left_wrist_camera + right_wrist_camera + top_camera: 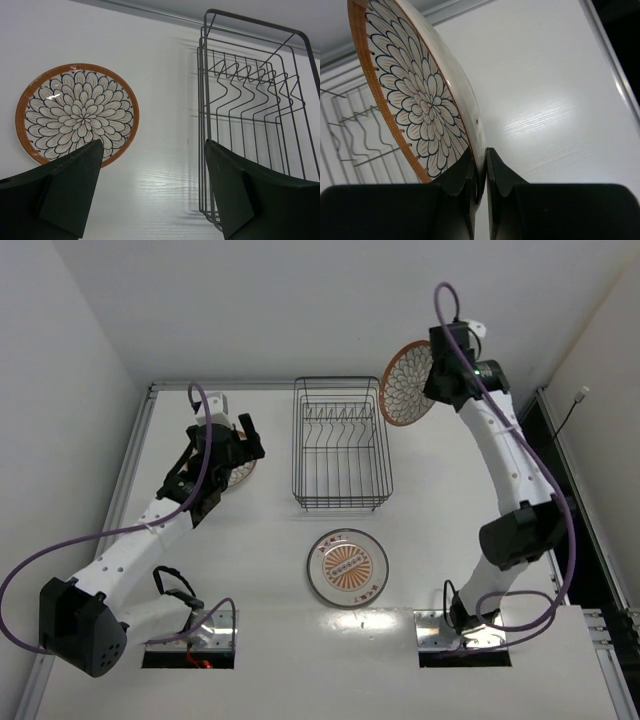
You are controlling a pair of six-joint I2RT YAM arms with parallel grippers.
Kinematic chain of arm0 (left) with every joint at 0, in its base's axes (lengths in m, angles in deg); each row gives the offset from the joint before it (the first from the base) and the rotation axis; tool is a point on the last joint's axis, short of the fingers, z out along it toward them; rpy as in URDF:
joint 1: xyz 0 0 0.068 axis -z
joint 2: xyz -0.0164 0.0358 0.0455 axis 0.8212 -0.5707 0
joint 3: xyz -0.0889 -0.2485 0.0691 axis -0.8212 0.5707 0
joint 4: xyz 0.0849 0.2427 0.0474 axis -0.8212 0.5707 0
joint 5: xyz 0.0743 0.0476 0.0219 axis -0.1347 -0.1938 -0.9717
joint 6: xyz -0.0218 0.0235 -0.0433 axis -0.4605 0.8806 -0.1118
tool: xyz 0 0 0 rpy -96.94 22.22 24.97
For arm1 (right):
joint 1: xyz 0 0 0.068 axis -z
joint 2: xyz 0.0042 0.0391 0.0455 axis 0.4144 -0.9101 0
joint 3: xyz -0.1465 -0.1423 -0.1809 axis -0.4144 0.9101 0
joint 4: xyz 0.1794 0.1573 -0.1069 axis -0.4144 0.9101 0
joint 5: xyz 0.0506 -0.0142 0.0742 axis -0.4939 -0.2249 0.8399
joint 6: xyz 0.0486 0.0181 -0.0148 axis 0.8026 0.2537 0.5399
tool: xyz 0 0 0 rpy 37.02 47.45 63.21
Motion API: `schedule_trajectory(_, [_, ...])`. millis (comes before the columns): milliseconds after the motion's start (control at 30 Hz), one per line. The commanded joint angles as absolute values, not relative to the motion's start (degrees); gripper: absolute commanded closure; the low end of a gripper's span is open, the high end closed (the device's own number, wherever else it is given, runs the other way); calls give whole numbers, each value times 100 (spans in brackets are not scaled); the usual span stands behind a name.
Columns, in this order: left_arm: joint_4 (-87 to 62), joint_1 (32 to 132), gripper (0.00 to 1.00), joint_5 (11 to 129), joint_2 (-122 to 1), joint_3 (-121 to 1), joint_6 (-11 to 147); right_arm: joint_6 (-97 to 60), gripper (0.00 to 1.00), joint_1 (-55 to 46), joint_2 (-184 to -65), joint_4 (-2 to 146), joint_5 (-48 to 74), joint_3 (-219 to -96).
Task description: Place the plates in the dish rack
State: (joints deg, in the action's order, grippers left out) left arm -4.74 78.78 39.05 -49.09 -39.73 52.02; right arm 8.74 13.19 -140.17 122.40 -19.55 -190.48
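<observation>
The orange-rimmed plate, now held on edge in the air, will be put down upright by my right gripper in the dish rack's end slot point(364, 407) nearest the dark gap.
The black wire dish rack point(342, 452) point(252, 100) stands at the table's middle back with nothing in it. My right gripper point(432, 380) point(481, 162) is shut on the rim of a flower-patterned, orange-rimmed plate point(406, 384) point(417, 102), held on edge in the air just right of the rack's far corner. A second flowered plate point(76, 112) point(243, 472) lies flat left of the rack, mostly hidden under my left gripper point(232, 445) point(152, 185), which hovers open above the bare table between that plate and the rack. A third plate point(347, 567) with a pale grey rim lies flat in front of the rack.
A raised metal rail point(135, 455) borders the table on the left and back, and a dark gap point(570, 490) runs along the right edge. White walls close in behind and at both sides.
</observation>
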Motion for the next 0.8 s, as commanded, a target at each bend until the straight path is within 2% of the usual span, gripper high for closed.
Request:
schedule_trajectory(0, [-598,7902,20,3914,-4724,-4209,5149,656,100,754,-14405,11838,-3388,-19931])
schedule_trajectory(300, [-545,7902,20,3914,-4671,-4209,5149,216,100,-74,-15776,12207,-4917,-21286])
schedule_trajectory(767, [-545,7902,20,4081,-4671,-4209,5097,-327,100,-303,-16286,11750,-5604,-21278])
